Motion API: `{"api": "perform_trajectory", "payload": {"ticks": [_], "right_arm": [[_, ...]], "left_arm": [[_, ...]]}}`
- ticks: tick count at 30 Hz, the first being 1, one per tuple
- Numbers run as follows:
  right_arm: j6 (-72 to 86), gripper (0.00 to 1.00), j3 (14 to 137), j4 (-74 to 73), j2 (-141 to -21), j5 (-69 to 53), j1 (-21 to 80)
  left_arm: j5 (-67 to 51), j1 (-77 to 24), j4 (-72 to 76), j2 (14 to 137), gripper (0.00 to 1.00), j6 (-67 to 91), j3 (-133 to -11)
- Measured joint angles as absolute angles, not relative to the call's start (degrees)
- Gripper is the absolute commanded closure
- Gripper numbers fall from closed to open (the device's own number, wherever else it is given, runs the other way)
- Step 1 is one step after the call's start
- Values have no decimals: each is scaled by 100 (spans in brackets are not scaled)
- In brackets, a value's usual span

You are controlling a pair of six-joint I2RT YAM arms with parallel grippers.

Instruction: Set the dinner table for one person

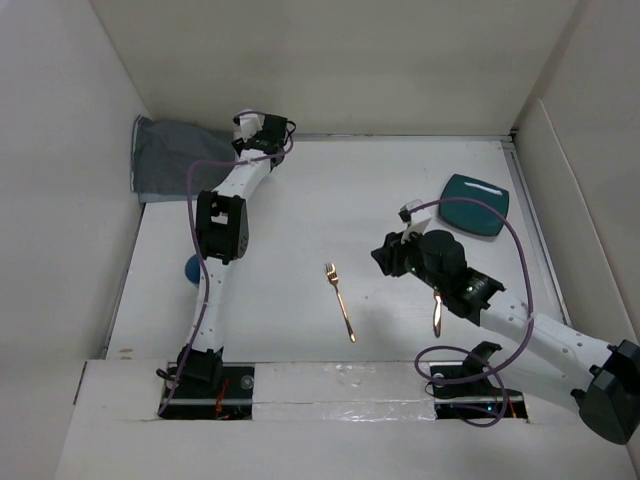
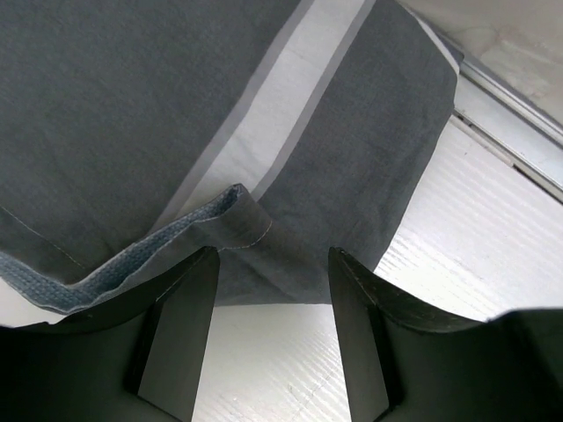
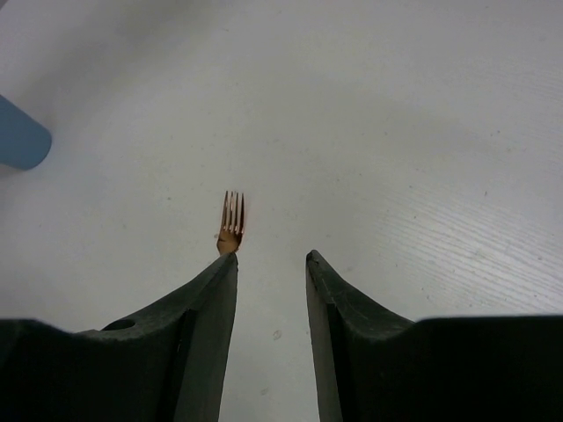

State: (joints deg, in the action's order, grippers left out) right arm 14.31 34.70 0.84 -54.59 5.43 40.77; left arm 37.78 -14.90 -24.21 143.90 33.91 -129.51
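The grey placemat is bunched up far from the robot's right gripper, so the left gripper should bring it over by its folded corner [image 2: 257,230] before both grippers spread it.
The dinner table [image 1: 340,200] is a white tabletop. A grey placemat with white stripes [image 1: 180,155] lies bunched in the far left corner; in the left wrist view [image 2: 176,114] its near corner is folded over. My left gripper [image 1: 246,133] is open and empty, its jaws [image 2: 273,259] right at the placemat's edge. A copper fork [image 1: 340,300] lies mid-table. My right gripper [image 1: 382,256] is open and empty just right of the fork, whose tines [image 3: 232,215] show past my left fingertip [image 3: 224,272]. A teal plate [image 1: 474,205] lies at the right.
A copper utensil [image 1: 437,312] lies partly under my right arm. A blue cup [image 1: 192,268] stands by the left arm; it also shows in the right wrist view [image 3: 19,141]. White walls close in the table on the left, back and right.
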Motion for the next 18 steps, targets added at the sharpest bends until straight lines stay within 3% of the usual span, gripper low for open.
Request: {"api": "perform_trajectory", "payload": {"ticks": [10,18], "right_arm": [[1393,60,3463,217,-5865,292,4012],[1374,61,3371,217,-5732,198,3857]], "left_arm": [[3813,-1490,-2394,14473,66,3496,-12954],[3859,-1490,-2414,14475,40,3581,-12954]]}}
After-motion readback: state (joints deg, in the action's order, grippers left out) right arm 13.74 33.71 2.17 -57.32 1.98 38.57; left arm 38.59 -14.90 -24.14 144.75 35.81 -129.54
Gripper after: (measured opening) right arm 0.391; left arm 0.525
